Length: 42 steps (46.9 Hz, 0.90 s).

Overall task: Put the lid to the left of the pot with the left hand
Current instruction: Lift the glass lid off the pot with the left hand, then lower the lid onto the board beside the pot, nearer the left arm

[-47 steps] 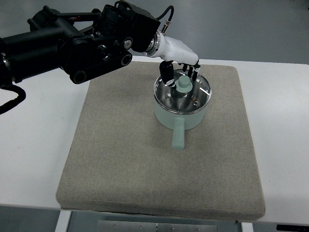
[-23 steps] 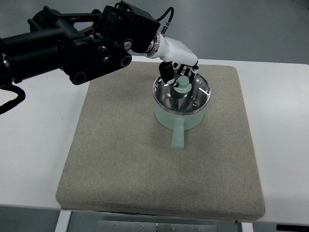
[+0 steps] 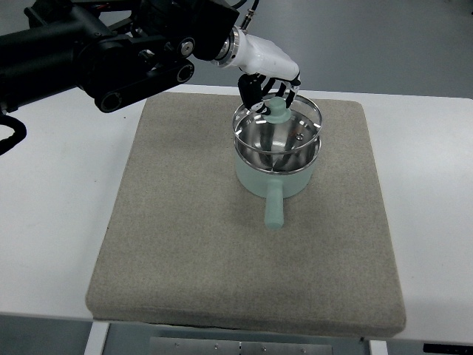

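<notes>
The robot's left gripper needs to release the glass lid next to the pot, near the grey mat's back corner [image 3: 188,141] below the robot's arm. The lid is still directly over the pot.
A pale green pot [image 3: 277,174] with a short handle toward the front stands on the grey mat [image 3: 185,244], right of its middle. My left hand [image 3: 270,89] reaches in from the upper left and is shut on the green knob of the glass lid [image 3: 278,126]. The lid is lifted a little above the pot's rim and roughly level, still directly over the pot. The steel inside of the pot shows through the glass.
The mat lies on a white table [image 3: 52,214]. My black left arm [image 3: 111,52] crosses the upper left of the picture above the table's back edge.
My left hand has risen and drawn slightly back with the lid, which has come off the pot's rim and now hangs above it.
</notes>
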Each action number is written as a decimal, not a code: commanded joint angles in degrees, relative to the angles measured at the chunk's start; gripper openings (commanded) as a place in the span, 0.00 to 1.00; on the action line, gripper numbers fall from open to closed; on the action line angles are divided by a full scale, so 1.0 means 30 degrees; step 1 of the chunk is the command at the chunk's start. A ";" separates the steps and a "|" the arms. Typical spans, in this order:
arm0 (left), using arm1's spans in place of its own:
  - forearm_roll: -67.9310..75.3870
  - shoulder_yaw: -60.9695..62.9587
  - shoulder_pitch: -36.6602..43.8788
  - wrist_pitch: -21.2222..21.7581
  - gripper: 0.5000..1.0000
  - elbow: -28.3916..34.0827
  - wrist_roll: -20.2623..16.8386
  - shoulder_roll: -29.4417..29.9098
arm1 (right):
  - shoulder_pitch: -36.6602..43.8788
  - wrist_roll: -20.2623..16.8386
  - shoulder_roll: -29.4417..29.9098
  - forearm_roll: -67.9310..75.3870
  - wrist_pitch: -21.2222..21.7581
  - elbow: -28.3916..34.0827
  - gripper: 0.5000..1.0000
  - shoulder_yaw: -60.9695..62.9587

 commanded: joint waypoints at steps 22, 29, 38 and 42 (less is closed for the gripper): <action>-0.0069 0.1668 0.0585 0.0351 0.00 0.0001 -0.0063 0.4348 | 0.0000 0.0000 0.0000 0.0000 0.0002 0.0007 0.85 0.0000; -0.0040 0.1727 0.2254 0.1405 0.00 0.0206 -0.0092 0.4642 | 0.0000 0.0000 0.0000 0.0000 0.0002 0.0007 0.85 0.0000; 0.0077 0.1756 0.3604 0.2520 0.00 0.0235 -0.0063 0.4730 | 0.0000 0.0000 0.0000 0.0000 0.0002 -0.0022 0.85 0.0000; -0.0069 0.1727 0.3692 0.2549 0.00 0.0235 -0.0063 0.4730 | 0.0000 0.0000 0.0000 0.0000 0.0002 0.0007 0.85 0.0000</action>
